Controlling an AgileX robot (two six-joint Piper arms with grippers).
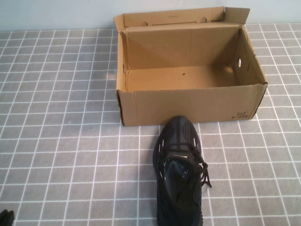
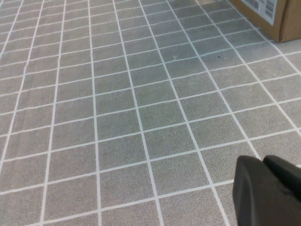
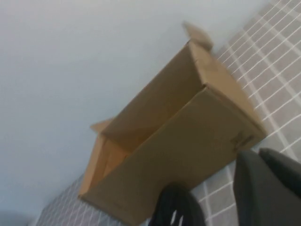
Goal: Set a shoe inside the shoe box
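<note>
I need to next move my right gripper to the edge of the shoe's opening (image 1: 194,169) beside the hanging laces and close it there so that I can lift the shoe.
The black knit shoe (image 1: 181,174) lies on the grey tiled table in front of the box, toe almost touching the front wall and heel at the near edge. The brown cardboard shoe box (image 1: 190,101) stands open and empty at the back centre, with a round hole in its right end. My left gripper (image 1: 5,217) sits shut and empty at the near left corner, far from both; its fingers (image 2: 254,188) hover over bare tiles. My right gripper (image 3: 258,153) is shut and empty, out of the high view, looking at the box (image 3: 188,136) and the shoe's toe (image 3: 176,207).
The table is covered by a grey cloth with a white grid (image 1: 61,141). A pale wall rises behind the box. A corner of the box with a barcode label (image 2: 265,12) shows in the left wrist view.
</note>
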